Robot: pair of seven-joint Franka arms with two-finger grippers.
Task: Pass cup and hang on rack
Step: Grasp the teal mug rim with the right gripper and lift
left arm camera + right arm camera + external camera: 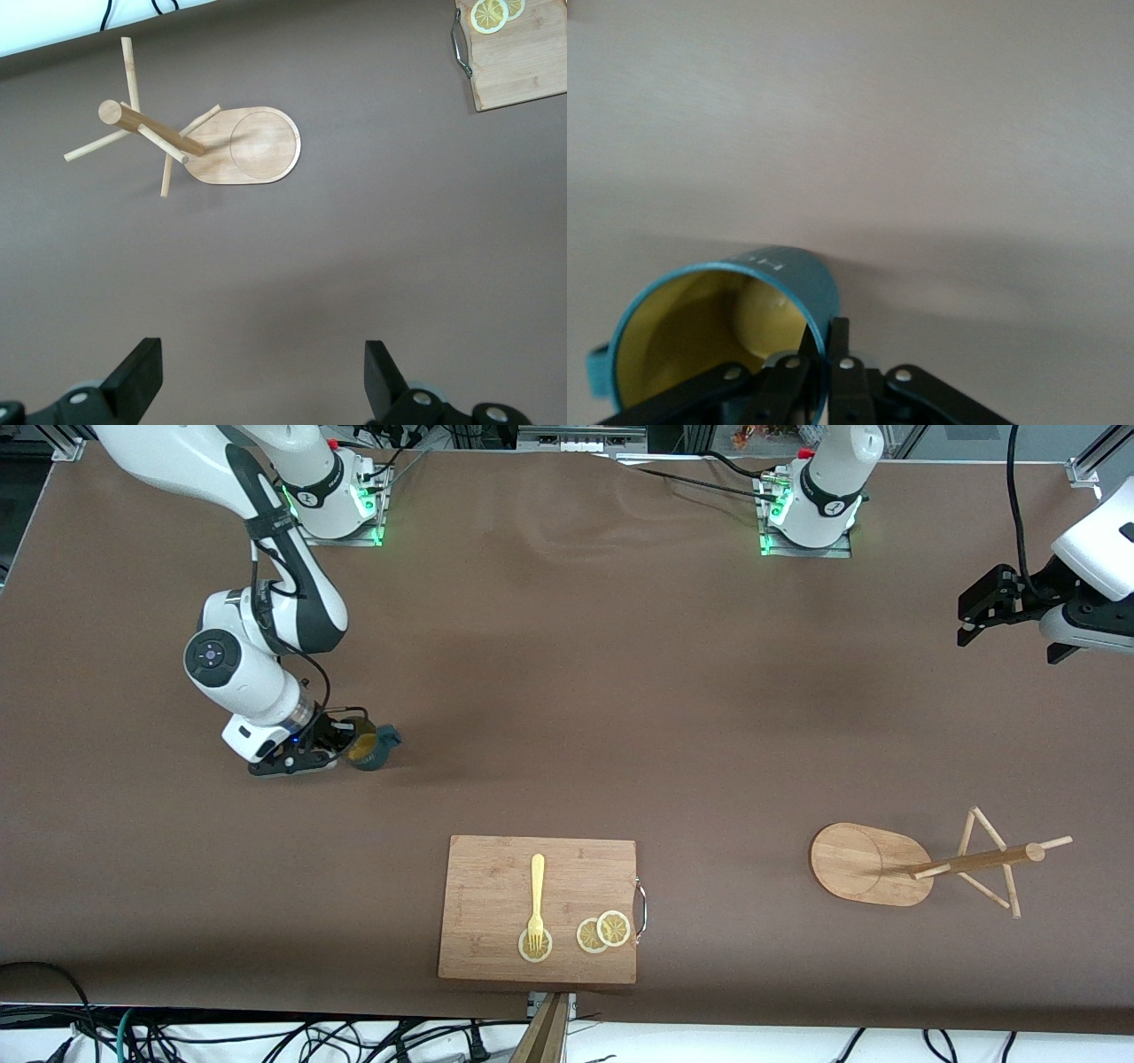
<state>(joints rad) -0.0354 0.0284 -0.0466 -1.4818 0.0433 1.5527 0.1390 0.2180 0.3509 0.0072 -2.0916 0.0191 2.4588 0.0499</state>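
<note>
Next, my right gripper lets go of the teal-blue cup on the bare table (639,724), a good way behind the metal handle of the cutting board.
The teal-blue cup (372,746) with a yellow inside is upright, mouth up, held at the right arm's end of the table. My right gripper (347,744) is shut on the cup's rim, one finger inside and one outside, as the right wrist view shows (826,341); the cup (744,301) fills that view's lower part. The wooden rack (939,859) stands at the left arm's end, nearer the front camera, and shows in the left wrist view (190,137). My left gripper (974,615) is open and empty in the air (264,372), over the table edge at its own end.
A wooden cutting board (478,868) with a metal handle lies near the front edge in the middle. On it are a yellow fork (536,899) and three lemon slices (602,932). The board's corner shows in the left wrist view (523,62).
</note>
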